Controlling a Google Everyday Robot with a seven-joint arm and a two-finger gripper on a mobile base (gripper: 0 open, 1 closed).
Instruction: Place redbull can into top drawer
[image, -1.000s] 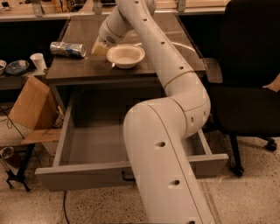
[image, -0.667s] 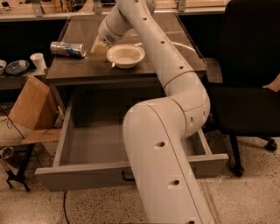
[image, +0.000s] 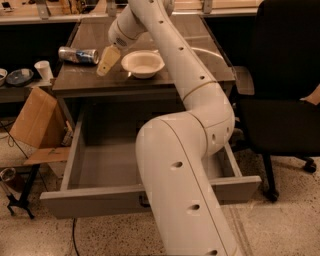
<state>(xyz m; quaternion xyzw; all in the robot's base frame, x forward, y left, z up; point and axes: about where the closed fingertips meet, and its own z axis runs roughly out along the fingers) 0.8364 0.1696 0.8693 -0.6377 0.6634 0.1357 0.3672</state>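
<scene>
My gripper is going to close on the near-bowl end (image: 90, 57) of the redbull can, the end that faces the white bowl.
The redbull can (image: 78, 55) lies on its side at the left of the brown table top, silver with bluish markings. My gripper (image: 107, 62) hangs just right of the can, between it and the white bowl (image: 142, 63), tan fingers pointing down toward the table. It holds nothing. The top drawer (image: 95, 165) is pulled fully out below the table; the part of its grey inside that shows holds nothing. My white arm covers the drawer's middle and its handle.
A white paper cup (image: 44, 70) and a dark dish (image: 20, 76) stand on a low shelf at left. A cardboard box (image: 32, 120) leans beside the drawer. A black office chair (image: 285, 100) stands at right.
</scene>
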